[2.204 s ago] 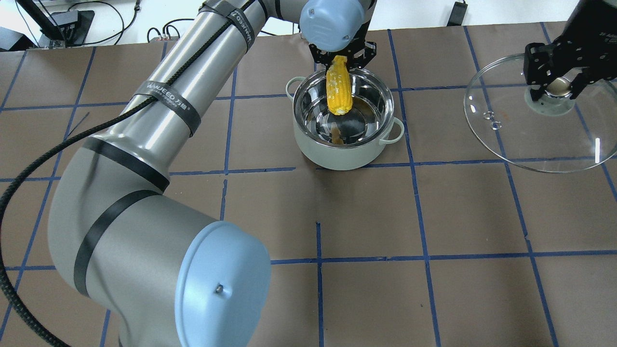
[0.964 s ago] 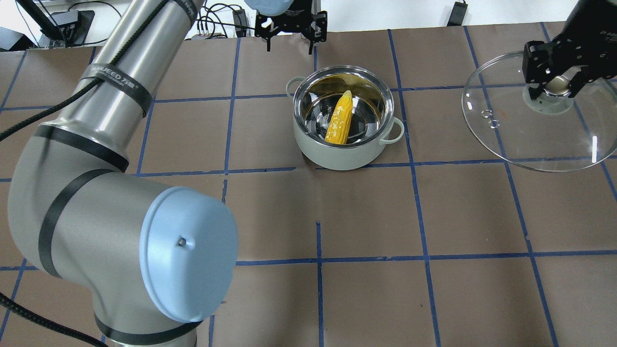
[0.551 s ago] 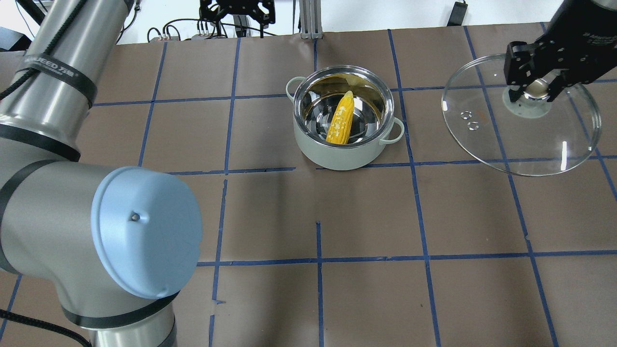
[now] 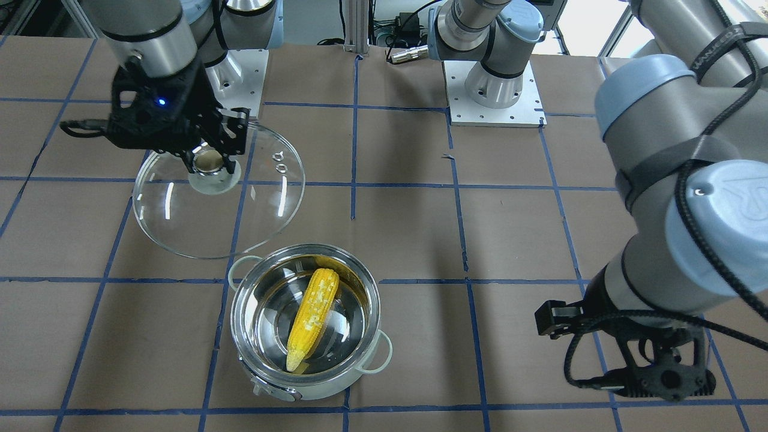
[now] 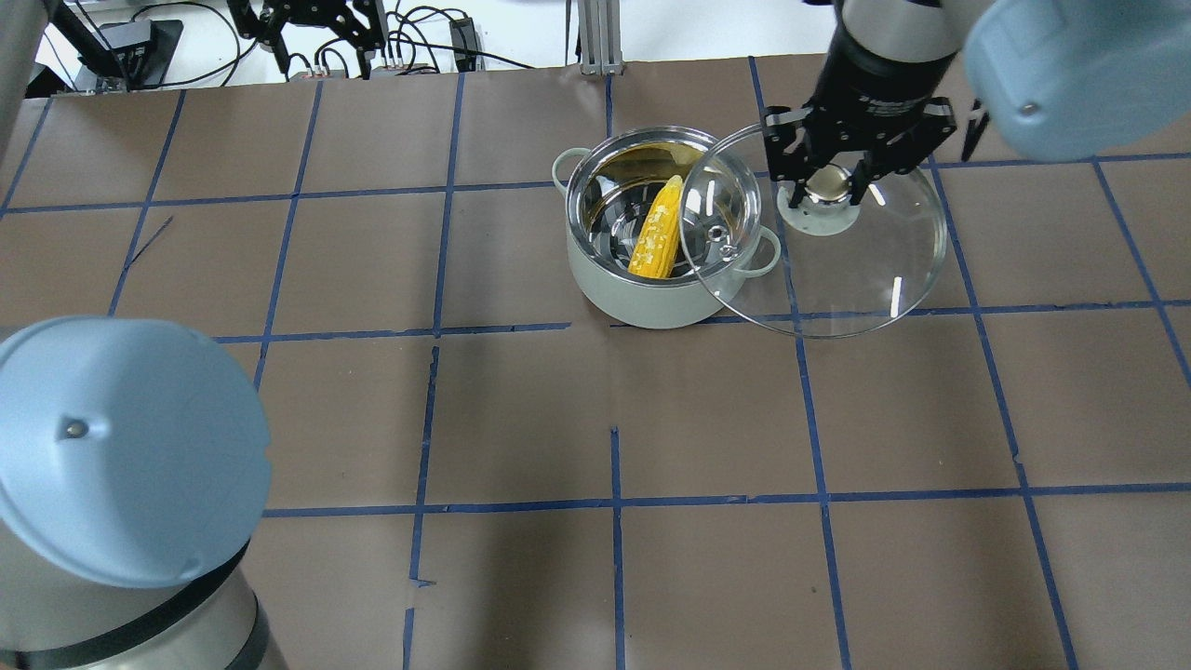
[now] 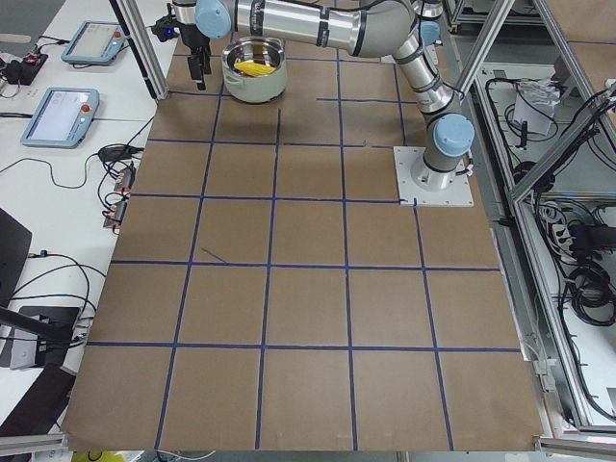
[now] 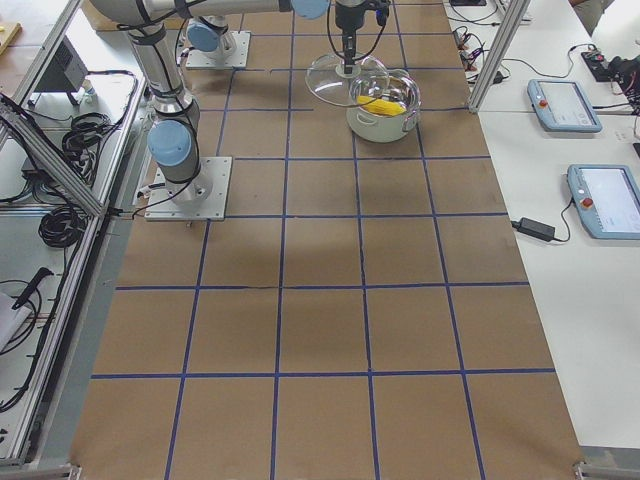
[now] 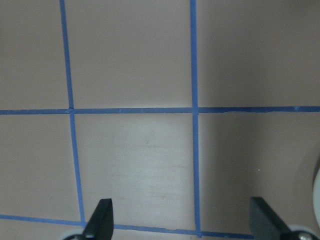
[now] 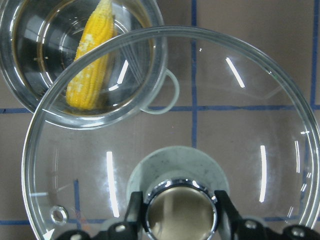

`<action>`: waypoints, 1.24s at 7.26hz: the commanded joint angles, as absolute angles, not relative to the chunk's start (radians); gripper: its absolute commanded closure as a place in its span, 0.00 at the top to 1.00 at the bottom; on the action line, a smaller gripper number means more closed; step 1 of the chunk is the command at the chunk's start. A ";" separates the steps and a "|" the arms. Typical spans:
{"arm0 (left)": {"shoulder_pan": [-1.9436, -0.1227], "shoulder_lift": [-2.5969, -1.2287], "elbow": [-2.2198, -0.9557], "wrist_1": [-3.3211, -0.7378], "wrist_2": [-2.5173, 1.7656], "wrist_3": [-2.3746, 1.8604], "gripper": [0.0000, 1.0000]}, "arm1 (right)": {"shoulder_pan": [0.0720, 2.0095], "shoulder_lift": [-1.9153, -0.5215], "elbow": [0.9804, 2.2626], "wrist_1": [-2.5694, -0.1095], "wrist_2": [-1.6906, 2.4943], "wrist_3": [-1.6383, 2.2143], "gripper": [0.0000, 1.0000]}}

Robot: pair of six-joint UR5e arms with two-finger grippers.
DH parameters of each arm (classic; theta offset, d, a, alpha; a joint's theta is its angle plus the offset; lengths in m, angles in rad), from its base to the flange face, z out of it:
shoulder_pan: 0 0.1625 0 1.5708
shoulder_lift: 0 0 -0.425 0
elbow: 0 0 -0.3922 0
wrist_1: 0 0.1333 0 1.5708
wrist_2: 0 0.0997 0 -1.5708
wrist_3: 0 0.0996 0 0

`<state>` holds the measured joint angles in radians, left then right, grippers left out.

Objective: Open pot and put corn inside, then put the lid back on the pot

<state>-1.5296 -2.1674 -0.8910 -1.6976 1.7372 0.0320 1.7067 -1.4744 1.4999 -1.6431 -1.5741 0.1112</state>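
Observation:
My right gripper will set the glass lid flat on the pot's rim, centred over the corn (image 4: 304,314) (image 9: 83,46), and let go of it there.
The pot (image 5: 642,302) stands open at the table's far middle, in the front view (image 4: 318,390) at the near edge, left of the middle. The corn (image 5: 656,237) lies inside it, leaning on the wall, tip up (image 4: 312,318). My right gripper (image 5: 831,183) is shut on the knob of the glass lid (image 5: 837,270) and holds it in the air just right of the pot, its left edge over the pot's right rim. The right wrist view shows the knob (image 9: 180,212) between the fingers and the corn (image 9: 90,65) below. My left gripper (image 5: 321,42) is open and empty, far left of the pot (image 8: 182,220).
The brown table (image 5: 614,419) carries a grid of blue tape. Cables and boxes (image 5: 121,42) lie beyond its far edge. My left arm's elbow (image 5: 121,447) fills the near left of the overhead view. Two arm bases (image 4: 492,90) stand on the robot's side.
The left gripper let the corn fall into the pot and withdrew far left. The right gripper carried the lid left from the table's right side to the pot's right rim.

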 commanded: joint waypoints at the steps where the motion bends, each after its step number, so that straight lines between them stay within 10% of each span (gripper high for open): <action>1: -1.451 -2.048 -1.119 -1.564 1.732 0.115 1.00 | 1.822 -1.314 1.462 -1.782 -1.572 0.141 0.33; 9: -1.520 -1.749 -1.510 -1.371 1.736 0.043 1.00 | 1.839 -1.161 1.344 -1.812 -1.578 0.135 0.33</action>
